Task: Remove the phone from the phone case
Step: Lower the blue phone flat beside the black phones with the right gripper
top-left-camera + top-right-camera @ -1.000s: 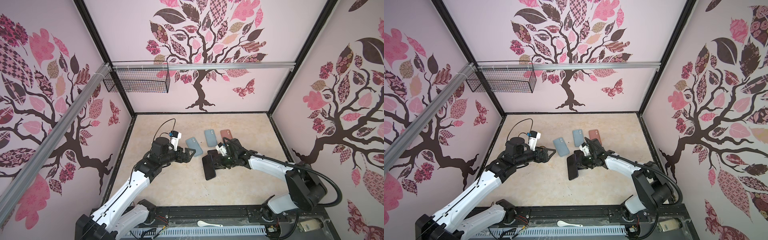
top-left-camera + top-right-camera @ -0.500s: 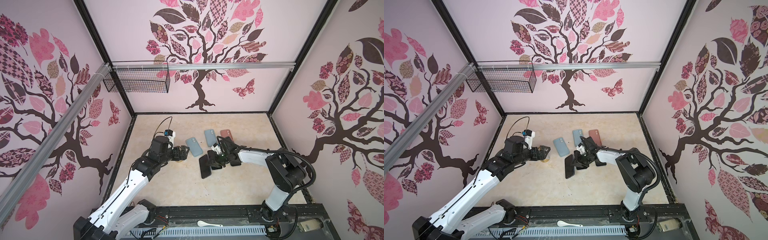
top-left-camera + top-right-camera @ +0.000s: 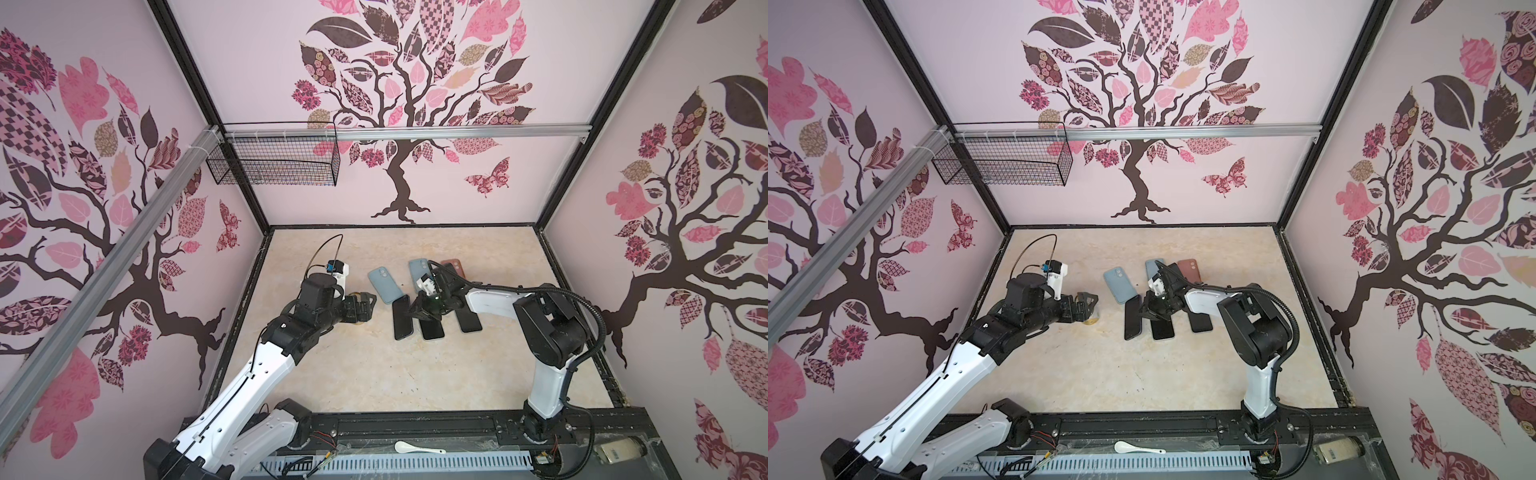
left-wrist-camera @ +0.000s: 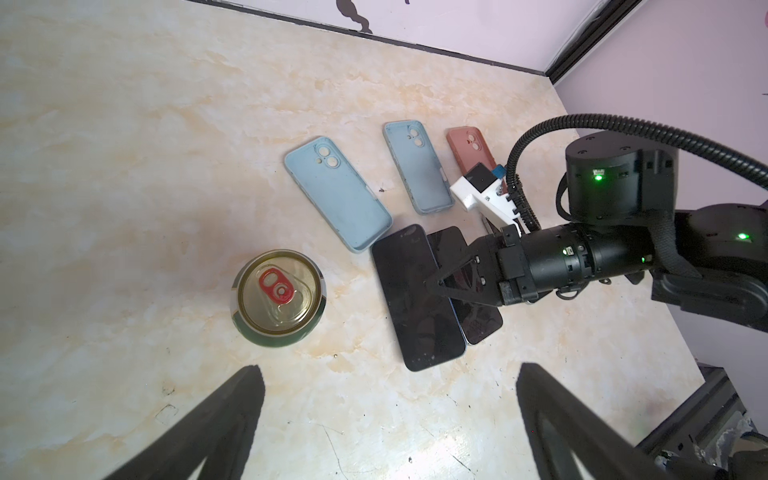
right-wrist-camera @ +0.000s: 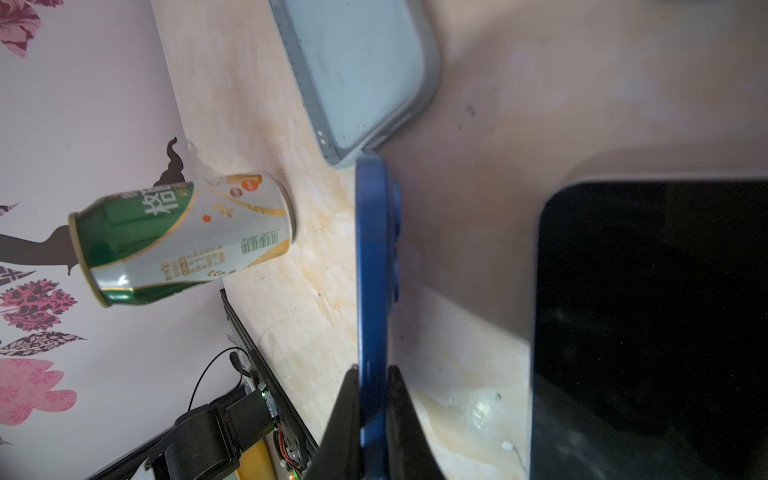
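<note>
Next, my right gripper lets go of the blue phone, flat on the table (image 3: pixel 400 323) between the green can and the middle phone.
My right gripper (image 3: pixel 417 312) is shut on a blue phone with a black screen (image 3: pixel 402 318), holding it low over the table by its long side. The right wrist view shows the phone's blue edge (image 5: pixel 372 270) pinched between the fingers of the right gripper (image 5: pixel 372 399). The phone's far end is by a corner of an empty light blue phone case (image 3: pixel 384 284). My left gripper (image 3: pixel 368 305) stands open and holds nothing, left of the phone and above a can (image 3: pixel 1091 320). In the left wrist view its fingers (image 4: pixel 232 415) are spread wide over bare table.
Two more black-screened phones (image 3: pixel 432 330) (image 3: pixel 469 320) lie right of the held one. Another light blue case (image 3: pixel 417 270) and a brownish-pink case (image 3: pixel 455 266) lie behind them. The green can (image 4: pixel 276 297) stands upright. A wire basket (image 3: pixel 274 166) hangs on the back wall.
My right arm has folded and carried the phone a little left and toward the back, beside the other phones. The left gripper has drawn slightly back to the left and stays open.
</note>
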`<move>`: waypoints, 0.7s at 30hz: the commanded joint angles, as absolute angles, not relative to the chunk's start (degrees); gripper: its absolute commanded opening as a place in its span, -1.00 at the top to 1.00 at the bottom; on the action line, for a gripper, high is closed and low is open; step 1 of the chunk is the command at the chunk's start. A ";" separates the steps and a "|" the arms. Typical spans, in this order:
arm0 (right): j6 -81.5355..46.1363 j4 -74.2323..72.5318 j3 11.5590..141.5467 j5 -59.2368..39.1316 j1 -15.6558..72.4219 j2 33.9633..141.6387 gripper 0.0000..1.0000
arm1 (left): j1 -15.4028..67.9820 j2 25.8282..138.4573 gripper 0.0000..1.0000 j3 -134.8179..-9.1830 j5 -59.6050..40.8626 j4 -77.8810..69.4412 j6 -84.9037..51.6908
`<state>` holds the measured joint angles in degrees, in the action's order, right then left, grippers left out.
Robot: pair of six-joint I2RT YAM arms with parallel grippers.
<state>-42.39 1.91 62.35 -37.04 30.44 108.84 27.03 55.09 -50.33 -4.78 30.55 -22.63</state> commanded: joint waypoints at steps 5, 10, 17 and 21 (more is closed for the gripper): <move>-41.62 2.73 61.46 -38.86 30.22 108.79 1.00 | 26.89 53.38 -0.97 -48.07 -4.31 28.72 -23.38; -42.16 -0.40 59.51 -40.96 30.77 108.61 1.00 | 26.91 54.05 -0.96 -48.09 -6.00 28.09 -24.03; -42.25 -3.04 58.38 -41.03 31.52 109.85 0.90 | 26.89 53.96 -0.97 -47.65 -7.08 27.70 -24.56; -42.80 -4.38 57.13 -40.44 31.48 109.62 0.76 | 26.88 53.96 -0.96 -47.48 -7.29 27.40 -24.72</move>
